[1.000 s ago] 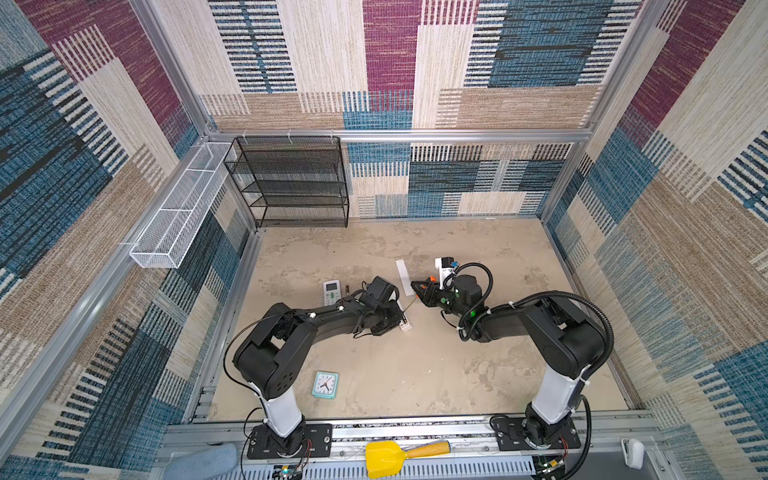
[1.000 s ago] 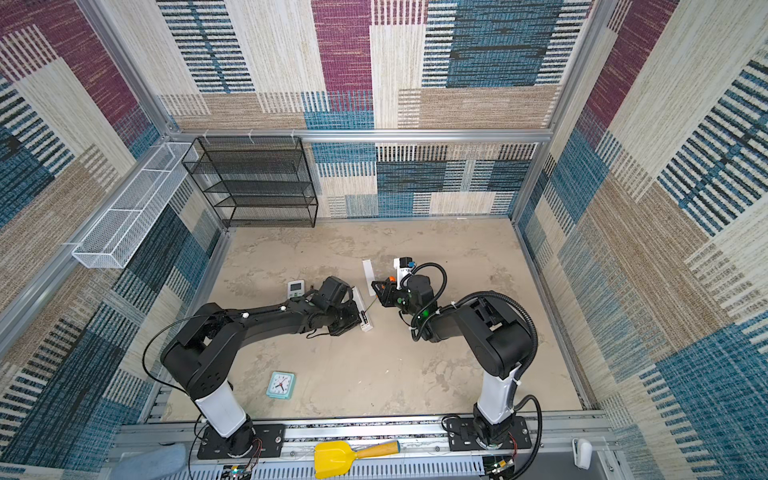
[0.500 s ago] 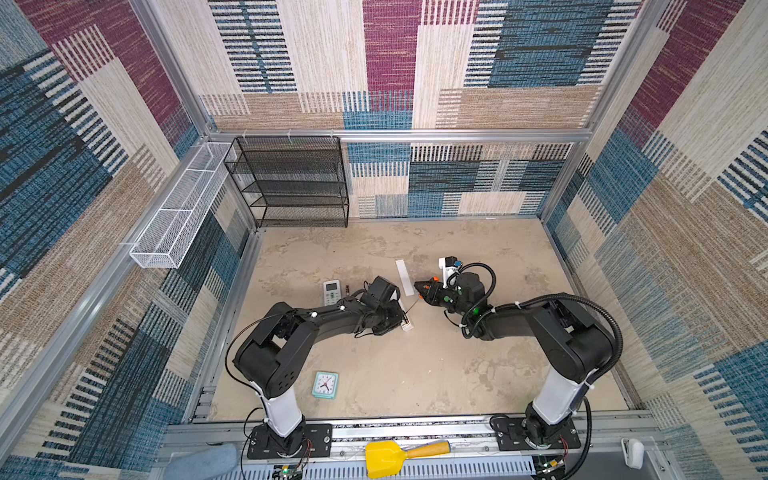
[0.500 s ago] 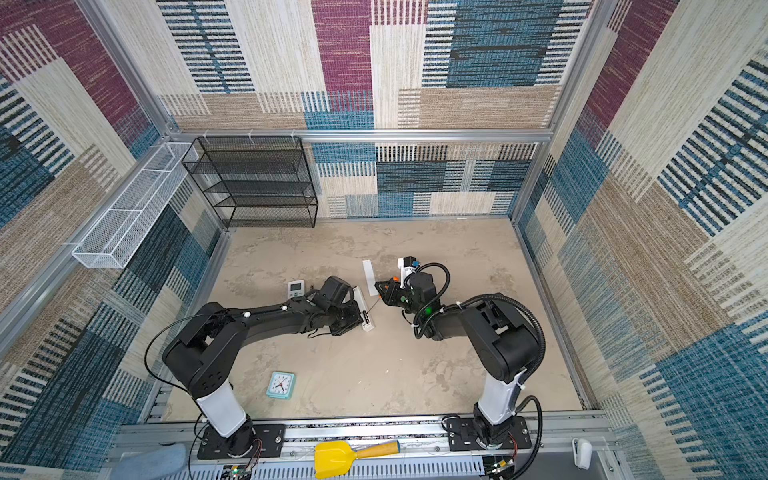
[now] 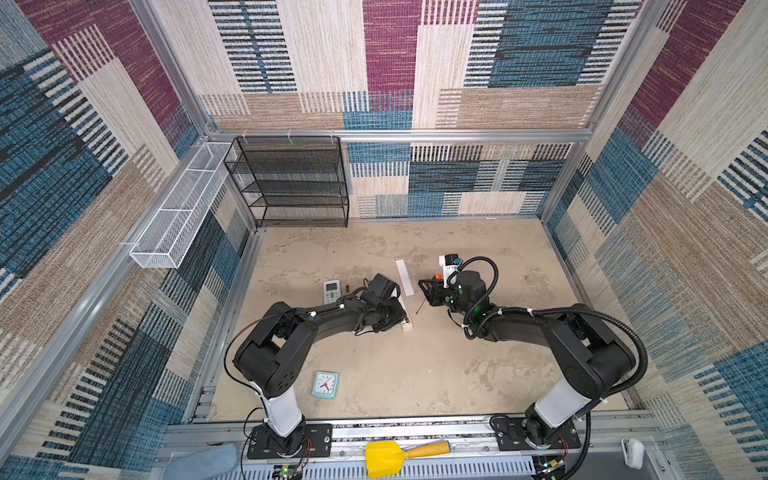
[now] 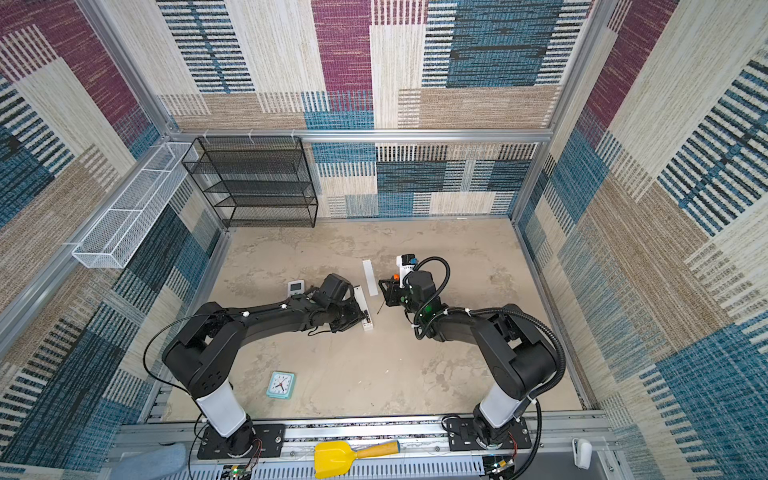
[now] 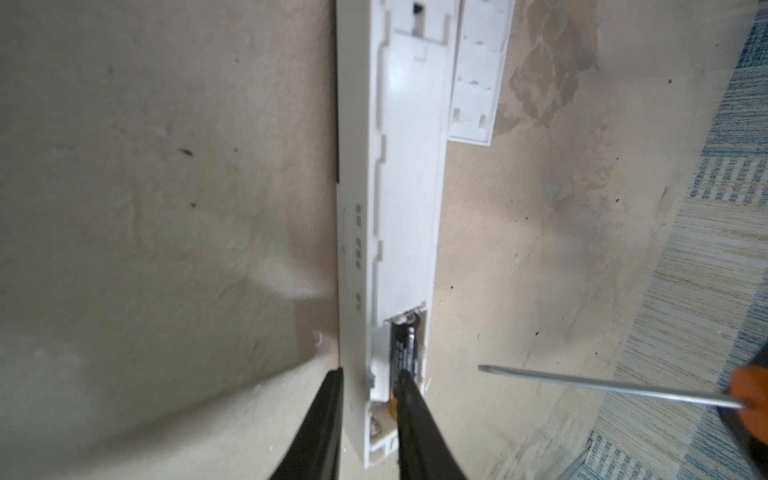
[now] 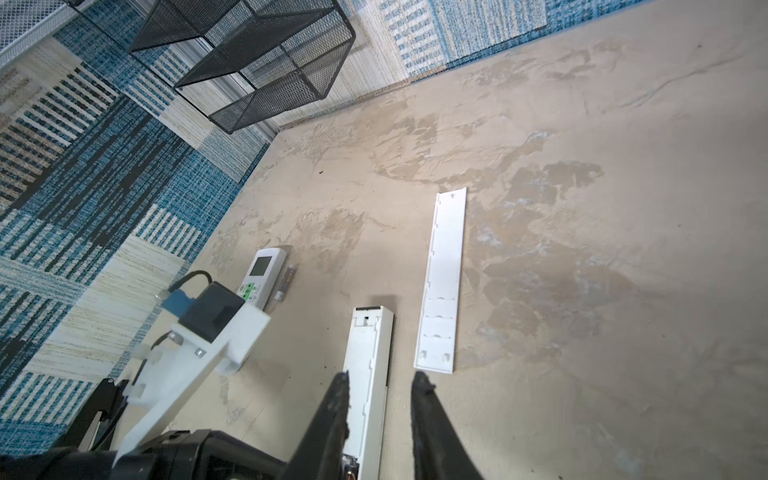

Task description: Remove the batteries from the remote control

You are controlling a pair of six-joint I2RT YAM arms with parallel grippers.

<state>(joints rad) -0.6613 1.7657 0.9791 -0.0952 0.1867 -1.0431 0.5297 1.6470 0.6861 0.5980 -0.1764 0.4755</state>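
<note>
The finger of my left gripper is over the battery in the compartment, so my left gripper should pinch the remote's side (image 7: 370,356) to clear the battery for the screwdriver.
The long white remote control (image 7: 399,187) lies back up on the table with its cover off. A dark battery (image 7: 401,349) sits in the open compartment at its near end. My left gripper (image 7: 370,374) is open at that end: one finger is beside the remote's outer edge, the other finger (image 7: 409,399) rests on the battery. Another dark battery (image 8: 286,282) lies loose beside a small remote. My right gripper (image 5: 426,291) is shut on an orange-handled screwdriver (image 5: 436,276), gripped back from the fingertips, its shaft (image 7: 602,386) pointing toward the remote.
The remote's white back cover (image 5: 404,277) lies just behind the remote. A small remote with a screen (image 5: 332,291) lies to the left. A teal clock (image 5: 325,385) sits near the front. A black mesh shelf (image 5: 291,183) stands at the back left.
My left gripper's jaws have parted from shut at the remote's battery end. My left arm has stayed almost where it was, while my right arm has drawn the screwdriver back to the right, away from the remote.
</note>
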